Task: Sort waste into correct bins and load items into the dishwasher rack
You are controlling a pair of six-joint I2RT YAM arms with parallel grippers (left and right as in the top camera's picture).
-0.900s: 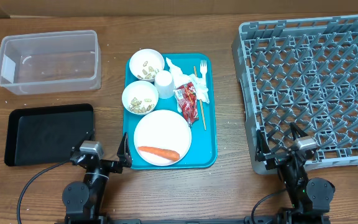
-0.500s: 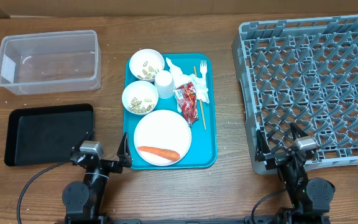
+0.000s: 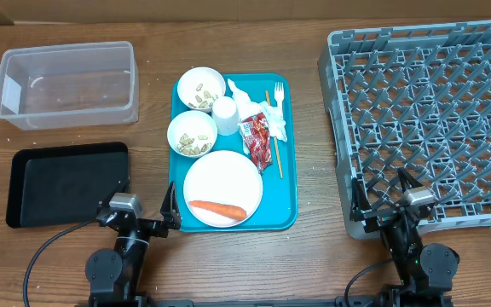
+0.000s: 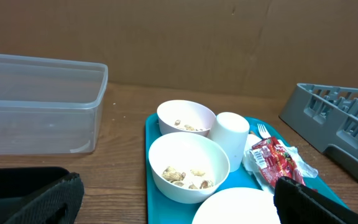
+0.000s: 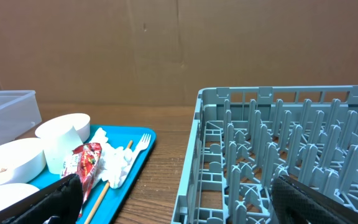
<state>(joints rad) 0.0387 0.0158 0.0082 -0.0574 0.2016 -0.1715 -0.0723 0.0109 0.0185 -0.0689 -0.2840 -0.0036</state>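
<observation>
The orange carrot's middle (image 3: 222, 209) on the white plate should be where my left gripper goes next and closes.
On the teal serving tray (image 3: 286, 211) lie a white plate (image 3: 222, 181) with an orange carrot (image 3: 217, 208), two bowls of beige scraps (image 3: 200, 89) (image 3: 192, 134), a white cup (image 3: 225, 114), napkins (image 3: 250, 104), a red-and-white wrapper (image 3: 257, 132), a fork (image 3: 277, 95) and a wooden stick (image 3: 274, 145). The clear tub (image 3: 66, 83) and black tray (image 3: 65, 182) are at the left, the grey rack (image 3: 429, 119) at the right. My left gripper (image 3: 137, 213) is open and empty at the tray's near left corner. My right gripper (image 3: 392, 198) is open and empty at the rack's near edge.
The left wrist view shows the near bowl (image 4: 188, 167), cup (image 4: 230, 139), wrapper (image 4: 273, 160) and tub (image 4: 39, 102). The right wrist view shows the rack (image 5: 291, 149), napkins (image 5: 114, 162) and fork (image 5: 143, 144). A cardboard wall stands behind the table.
</observation>
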